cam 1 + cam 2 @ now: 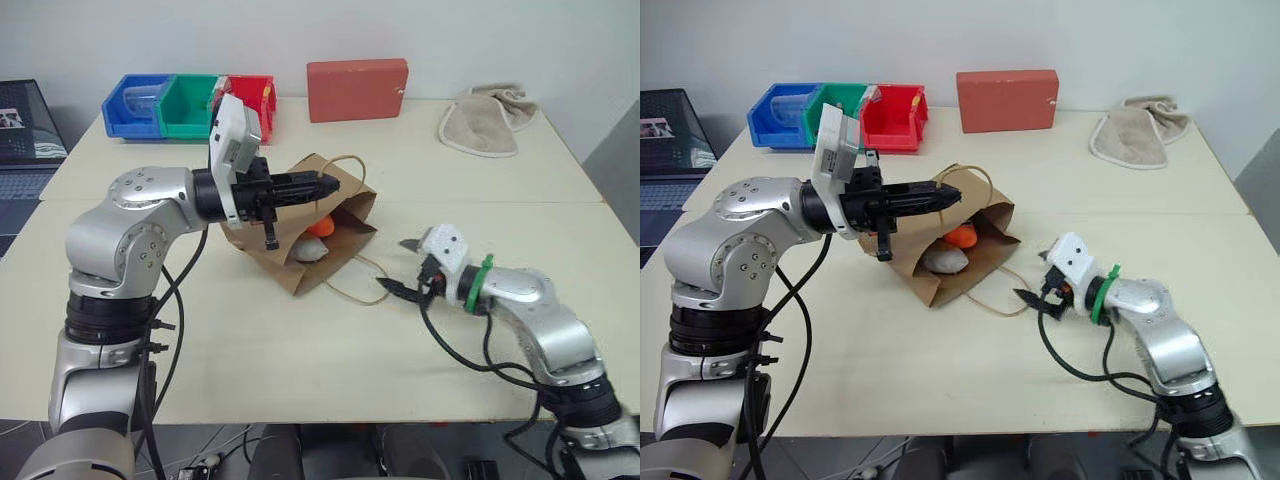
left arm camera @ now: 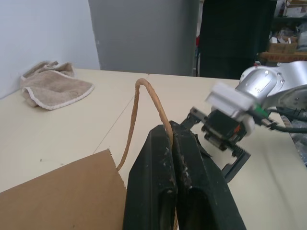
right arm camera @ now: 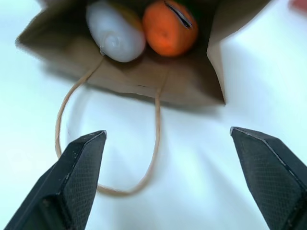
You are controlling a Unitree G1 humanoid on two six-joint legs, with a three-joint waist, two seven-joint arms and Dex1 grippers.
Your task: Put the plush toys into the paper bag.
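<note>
Next, I release the brown paper bag with my left gripper, upright on the table (image 1: pixel 346 250) in front of the red box.
The brown paper bag (image 1: pixel 298 276) lies on its side on the table, its mouth facing my right gripper. My left gripper (image 1: pixel 328 183) is shut on the bag's upper loop handle (image 2: pixel 144 96) and holds the mouth lifted open. Inside the mouth lie two plush toys, the white egg-shaped one (image 3: pixel 116 31) and the round orange one. To the right of the bag, low over the table, my right gripper (image 1: pixel 397 265) is open and empty. The bag's lower handle (image 3: pixel 154 143) lies on the table between its fingers and the bag.
A red box (image 1: pixel 357 89) stands at the back edge, with a beige towel (image 1: pixel 485 122) at the back right. Blue, green and red bins (image 1: pixel 190 103) sit at the back left. A laptop (image 1: pixel 25 130) is beyond the table's left side.
</note>
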